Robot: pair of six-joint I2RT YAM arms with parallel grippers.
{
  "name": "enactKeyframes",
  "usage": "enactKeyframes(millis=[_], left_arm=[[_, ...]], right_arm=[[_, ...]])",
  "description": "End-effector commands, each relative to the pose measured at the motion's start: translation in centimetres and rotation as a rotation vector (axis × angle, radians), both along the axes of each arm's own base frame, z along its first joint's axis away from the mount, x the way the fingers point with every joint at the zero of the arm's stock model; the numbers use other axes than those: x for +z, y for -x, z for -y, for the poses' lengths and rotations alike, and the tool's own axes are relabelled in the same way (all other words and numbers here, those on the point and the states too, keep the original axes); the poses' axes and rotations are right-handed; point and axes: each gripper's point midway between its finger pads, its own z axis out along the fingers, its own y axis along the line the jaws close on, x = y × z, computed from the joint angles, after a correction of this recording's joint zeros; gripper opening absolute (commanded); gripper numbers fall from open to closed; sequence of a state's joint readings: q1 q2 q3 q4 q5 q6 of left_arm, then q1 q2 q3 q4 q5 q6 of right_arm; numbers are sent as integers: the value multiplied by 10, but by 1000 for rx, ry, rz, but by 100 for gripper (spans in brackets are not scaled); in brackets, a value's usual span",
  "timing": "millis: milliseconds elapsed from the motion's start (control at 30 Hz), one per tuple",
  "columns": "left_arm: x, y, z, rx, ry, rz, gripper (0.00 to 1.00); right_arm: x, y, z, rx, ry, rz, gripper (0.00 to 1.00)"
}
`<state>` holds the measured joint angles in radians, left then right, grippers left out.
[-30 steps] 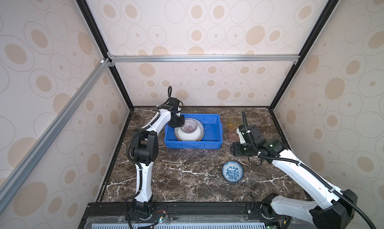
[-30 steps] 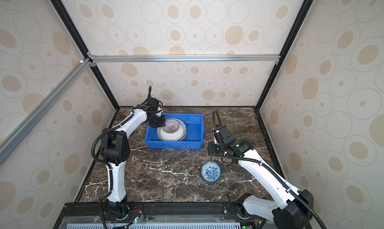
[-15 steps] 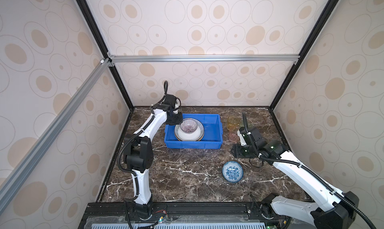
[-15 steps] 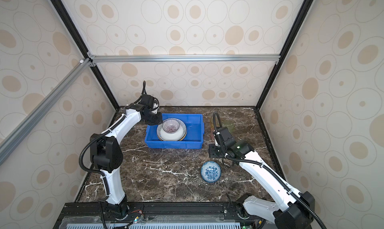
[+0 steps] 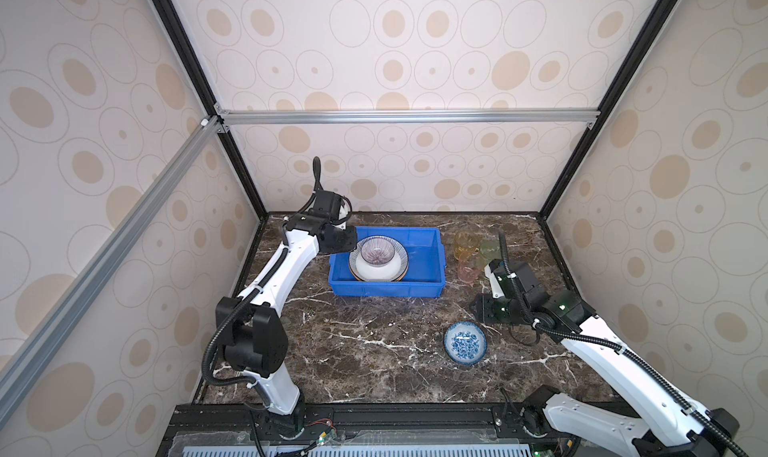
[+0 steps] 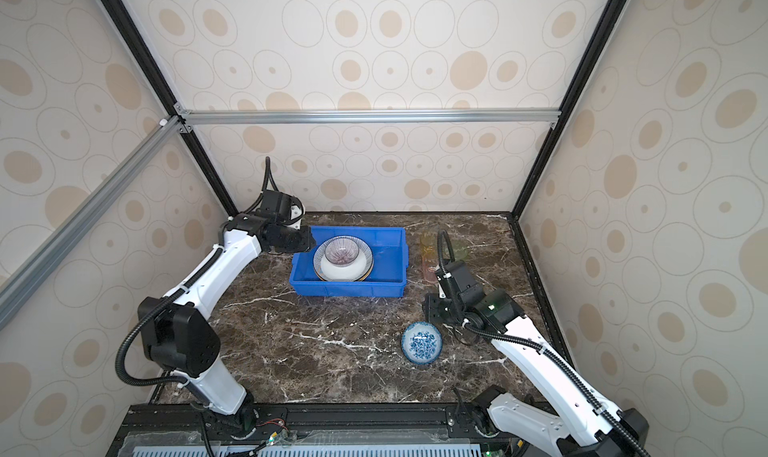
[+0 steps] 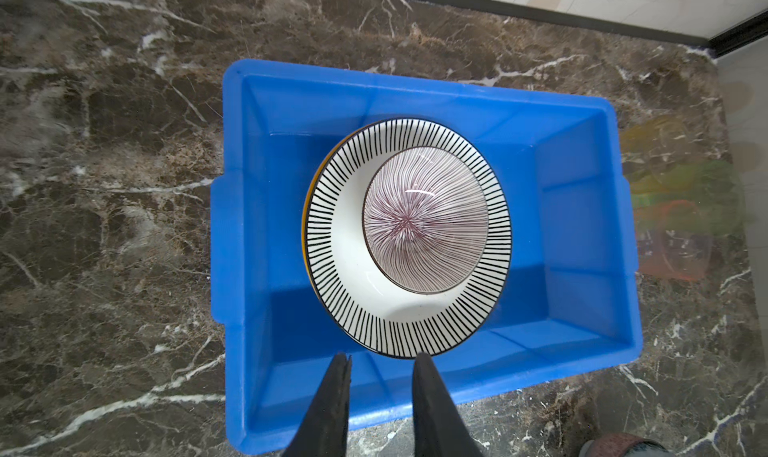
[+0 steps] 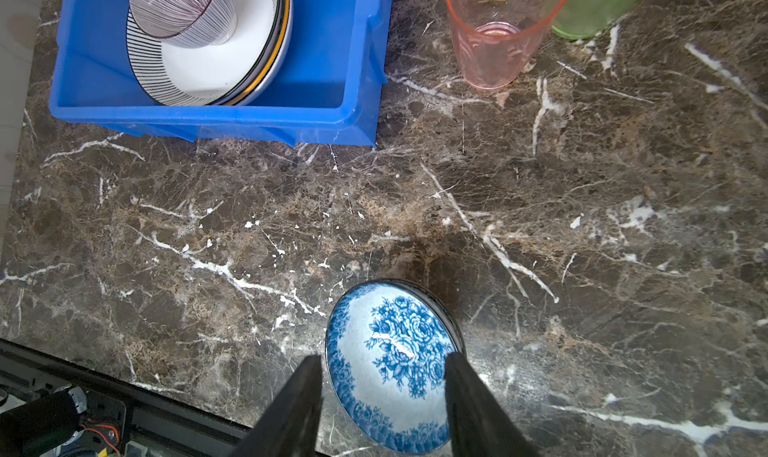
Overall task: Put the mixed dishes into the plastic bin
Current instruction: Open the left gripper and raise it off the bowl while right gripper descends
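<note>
The robot's right gripper will next move down to the blue floral bowl's rim (image 5: pixel 485 342) (image 8: pixel 456 357) and close there, on the side of the bowl toward the robot's right arm.
The blue plastic bin (image 5: pixel 386 291) (image 6: pixel 345 289) (image 7: pixel 218 226) stands at the back middle. In it lies a striped-rim plate (image 7: pixel 415 330) on top of other plates, with a purple-rayed bowl (image 5: pixel 377 250) (image 7: pixel 424 222) (image 8: pixel 178 6) in it. My left gripper (image 5: pixel 349 243) (image 7: pixel 380 357) hangs open and empty over the bin's left end. A blue floral bowl (image 5: pixel 464 343) (image 6: pixel 421 342) (image 8: pixel 390 363) sits on the table at the front right. My right gripper (image 5: pixel 482 309) (image 8: pixel 382 359) stands open above it, apart from it. Yellow (image 5: pixel 465 245), green (image 5: pixel 489 251) and pink (image 5: pixel 467 272) (image 8: pixel 494 48) tumblers stand right of the bin.
The dark marble table (image 5: pixel 374 351) is walled in by patterned panels on three sides, with a black rail (image 8: pixel 62 376) along its front edge. The tumblers stand close together, just behind the right wrist.
The left arm's elbow has swung down toward the front left while its gripper stays at the bin's left end with its jaws a little wider. The right arm has barely moved.
</note>
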<state>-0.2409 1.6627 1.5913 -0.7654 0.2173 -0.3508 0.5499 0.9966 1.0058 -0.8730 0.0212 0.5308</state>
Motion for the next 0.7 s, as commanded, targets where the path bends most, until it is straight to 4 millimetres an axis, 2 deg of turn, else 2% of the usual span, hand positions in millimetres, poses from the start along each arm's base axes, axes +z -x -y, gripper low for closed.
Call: enactKeyframes(millis=[0, 100, 333, 667], left_arm=[[19, 10, -1, -8, 29, 53, 28], [17, 21, -1, -18, 37, 49, 29], [-1, 55, 0, -59, 19, -3, 29], [1, 84, 19, -119, 43, 2, 30]], right_arm=[[-4, 10, 4, -11, -1, -25, 51], [-3, 12, 5, -19, -10, -22, 51], [-4, 14, 3, -19, -23, -30, 51], [-16, 21, 6, -22, -12, -62, 50]])
